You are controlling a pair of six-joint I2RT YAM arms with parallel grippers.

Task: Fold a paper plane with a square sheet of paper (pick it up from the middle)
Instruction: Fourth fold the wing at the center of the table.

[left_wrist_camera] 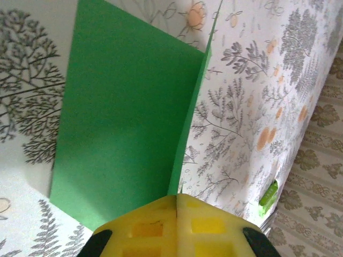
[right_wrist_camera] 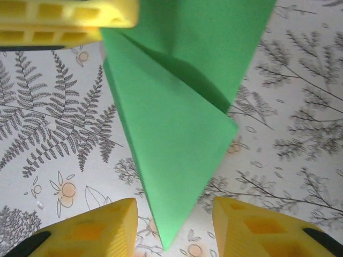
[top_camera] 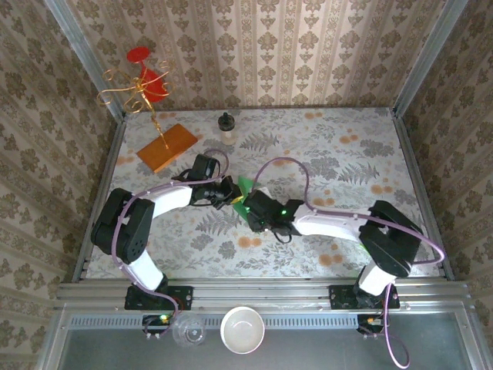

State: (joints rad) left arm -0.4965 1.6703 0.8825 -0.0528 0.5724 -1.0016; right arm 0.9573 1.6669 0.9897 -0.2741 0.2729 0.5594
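Observation:
I have only the paper's narrow tip between my right gripper's open fingers, so I should move it further up and pinch the folded layers [right_wrist_camera: 167,201] behind the paper's tip.
The bright green square sheet of paper [top_camera: 243,187] is folded into a pointed shape with a lengthwise crease and is held off the table between both arms. My left gripper [left_wrist_camera: 177,199] is shut on its folded edge, and a green flap [left_wrist_camera: 123,123] spreads to the left of the fingers. In the right wrist view the paper [right_wrist_camera: 171,123] narrows to a tip that hangs between the yellow fingertips [right_wrist_camera: 107,225] of my right gripper [right_wrist_camera: 171,227], which is open and not touching it. The left gripper's fingers [right_wrist_camera: 64,19] pinch the paper's upper corner there.
An orange-brown board [top_camera: 168,146] carrying a gold wire stand [top_camera: 142,85] sits at the back left. A small bottle [top_camera: 226,127] stands at the back middle. A white bowl [top_camera: 243,329] and a clear cup [top_camera: 188,331] rest below the front rail. A small lime-green object [left_wrist_camera: 269,194] lies by the wall.

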